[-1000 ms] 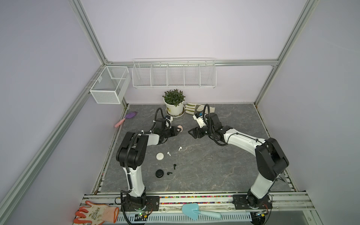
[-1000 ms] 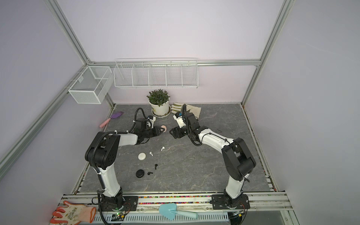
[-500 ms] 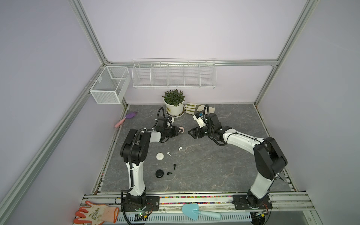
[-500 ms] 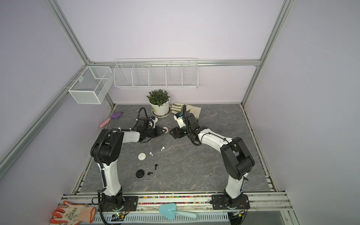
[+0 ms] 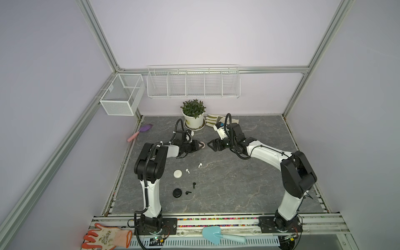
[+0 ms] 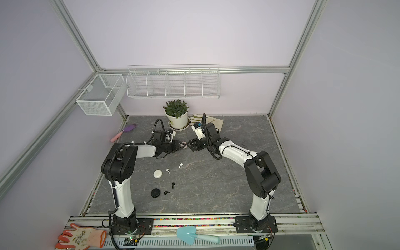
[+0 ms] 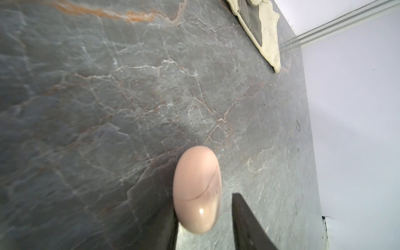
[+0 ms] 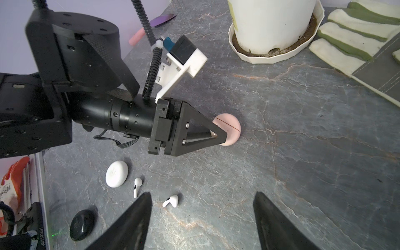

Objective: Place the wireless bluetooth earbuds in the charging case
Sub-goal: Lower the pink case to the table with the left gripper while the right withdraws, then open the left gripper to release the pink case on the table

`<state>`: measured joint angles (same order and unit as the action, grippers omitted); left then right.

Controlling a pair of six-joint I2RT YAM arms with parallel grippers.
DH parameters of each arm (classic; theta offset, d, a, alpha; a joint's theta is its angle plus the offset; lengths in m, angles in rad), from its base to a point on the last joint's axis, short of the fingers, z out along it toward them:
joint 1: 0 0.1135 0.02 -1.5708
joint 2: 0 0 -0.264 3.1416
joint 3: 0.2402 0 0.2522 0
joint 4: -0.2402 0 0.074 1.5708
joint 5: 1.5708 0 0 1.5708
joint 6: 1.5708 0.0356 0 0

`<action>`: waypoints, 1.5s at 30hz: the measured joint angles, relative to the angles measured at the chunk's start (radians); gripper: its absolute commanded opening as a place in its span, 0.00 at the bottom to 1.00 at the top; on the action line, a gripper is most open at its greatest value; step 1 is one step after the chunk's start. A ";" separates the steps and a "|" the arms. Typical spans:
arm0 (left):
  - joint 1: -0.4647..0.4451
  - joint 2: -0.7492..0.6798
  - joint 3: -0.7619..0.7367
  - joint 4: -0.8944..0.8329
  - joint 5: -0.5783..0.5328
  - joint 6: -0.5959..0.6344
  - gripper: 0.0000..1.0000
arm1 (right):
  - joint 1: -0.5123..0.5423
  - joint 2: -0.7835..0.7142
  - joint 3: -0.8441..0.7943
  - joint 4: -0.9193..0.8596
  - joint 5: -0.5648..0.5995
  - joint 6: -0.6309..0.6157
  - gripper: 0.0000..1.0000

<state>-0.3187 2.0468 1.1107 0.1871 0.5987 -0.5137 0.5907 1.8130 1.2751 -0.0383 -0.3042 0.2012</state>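
Note:
Next, my right gripper goes next to the white case beside the white earbuds and closes on the white case's sides [image 5: 178, 174] [image 8: 116, 174].
A pink round charging case [image 5: 202, 144] [image 6: 184, 144] [image 7: 197, 190] [image 8: 229, 129] sits on the grey table, lid seam closed. My left gripper [image 5: 198, 145] [image 6: 180, 145] [image 7: 204, 216] [image 8: 220, 136] straddles it, open: one finger touches it, the other stands off with a gap. My right gripper [image 5: 210, 145] [image 6: 189, 145] [image 8: 202, 193] faces it, open and empty. Two white earbuds [image 5: 200, 165] [image 5: 187, 171] [image 8: 171, 201] [image 8: 136, 186] lie beside a white case [image 5: 178, 173] [image 8: 116, 173]. Two black earbuds [image 5: 194, 185] [image 5: 188, 192] lie by a black case [image 5: 177, 192] [image 8: 82, 224].
A potted plant [image 5: 193, 121] and a work glove [image 5: 213, 120] stand just behind both grippers. A purple trowel [image 5: 142, 129] lies at the back left. Wire baskets [image 5: 192, 83] hang on the rear wall. A blue trowel [image 5: 216, 236] and an orange glove [image 5: 106, 237] lie off the front edge.
The left gripper's jaws have parted from the pink case, which was pinched before. The left arm has shifted slightly. The right arm has shifted slightly.

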 measured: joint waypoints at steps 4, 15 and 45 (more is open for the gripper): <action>0.000 -0.007 0.006 -0.025 -0.012 0.014 0.46 | 0.000 0.000 0.001 -0.010 0.001 -0.007 0.77; 0.001 -0.037 0.025 -0.140 -0.035 0.060 0.51 | 0.000 0.000 0.008 -0.055 0.003 -0.037 0.76; 0.005 0.008 0.134 -0.239 -0.063 0.097 0.51 | -0.001 -0.049 0.054 -0.183 -0.035 -0.082 0.76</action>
<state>-0.3141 2.0544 1.2446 -0.0517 0.5354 -0.4168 0.5896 1.7641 1.3289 -0.2214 -0.3393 0.1192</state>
